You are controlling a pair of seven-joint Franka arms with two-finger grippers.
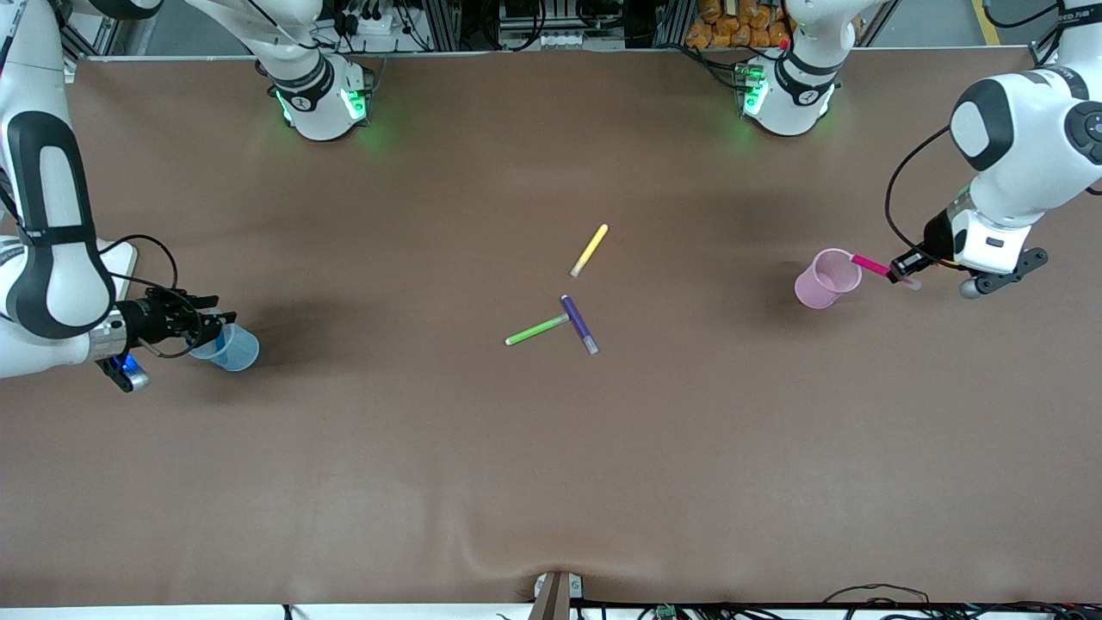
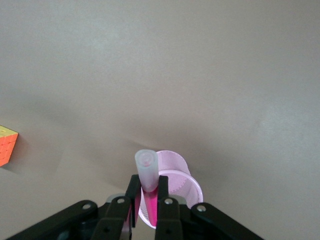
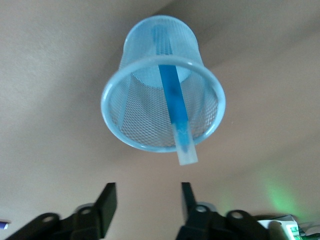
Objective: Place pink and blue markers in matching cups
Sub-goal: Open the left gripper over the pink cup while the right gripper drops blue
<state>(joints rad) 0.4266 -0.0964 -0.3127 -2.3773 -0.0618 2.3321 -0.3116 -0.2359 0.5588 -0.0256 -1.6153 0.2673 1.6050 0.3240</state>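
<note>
The robot's left gripper will release the pink marker inside the pale pink cup (image 1: 827, 267) (image 2: 172, 196), with the marker's cap sticking up at the cup's rim.
The pink marker (image 1: 869, 265) is slanted, its pink end at the rim of the pale pink cup (image 1: 825, 282). My left gripper (image 1: 902, 272) is shut on it beside the cup. In the left wrist view my left gripper (image 2: 148, 194) clamps the pink marker (image 2: 151, 207) just below its pale cap, over the mouth of the pink cup (image 2: 184, 181). The blue marker (image 3: 172, 100) leans inside the light blue cup (image 3: 150, 107), its pale cap sticking out over the rim. My right gripper (image 3: 147, 200) is open and empty, just off the rim of the blue cup (image 1: 239, 351).
A yellow marker (image 1: 590, 250), a green marker (image 1: 535, 330) and a purple marker (image 1: 578, 324) lie near the table's middle, the green one's end touching the purple one. An orange and yellow cube (image 2: 7, 145) shows at the edge of the left wrist view.
</note>
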